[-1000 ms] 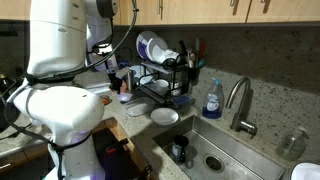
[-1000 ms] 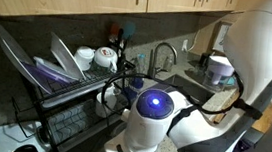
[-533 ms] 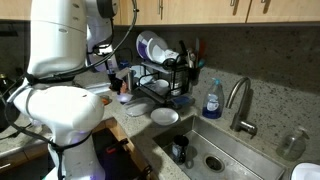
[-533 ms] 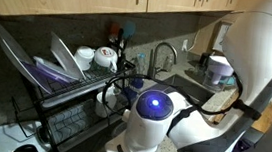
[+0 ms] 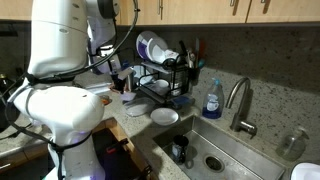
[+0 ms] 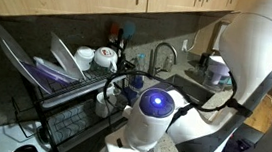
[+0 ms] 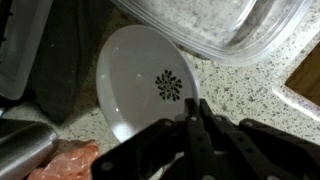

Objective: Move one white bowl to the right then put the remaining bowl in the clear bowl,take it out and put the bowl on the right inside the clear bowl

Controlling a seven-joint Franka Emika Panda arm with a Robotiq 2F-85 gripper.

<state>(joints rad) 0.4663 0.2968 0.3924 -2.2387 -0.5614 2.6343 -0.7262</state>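
My gripper is holding the white bowl, which is above the counter near the clear bowl, and will let go of it on the speckled counter (image 5: 129,101) (image 7: 143,93) between the clear bowl and the pink wrapping.
In the wrist view a white bowl (image 7: 140,80) with a dark flower mark in its middle is held above the speckled counter. A clear bowl (image 7: 225,25) is just beyond it at the top. My gripper (image 7: 193,112) has its fingers pressed together at the white bowl's near right rim and seems to pinch it. In an exterior view the gripper (image 5: 125,82) hangs low over the counter left of the dish rack. Two white dishes (image 5: 165,117) (image 5: 137,110) lie on the counter in front of the rack.
A dish rack (image 5: 165,75) with plates stands against the back wall, with a soap bottle (image 5: 212,100), tap (image 5: 238,100) and sink (image 5: 215,155) beside it. In the wrist view a metal object (image 7: 25,145) and pink wrapping (image 7: 70,162) lie near the bowl.
The arm has shifted slightly by the dish rack, with the white bowl in its gripper. The other objects have not moved.
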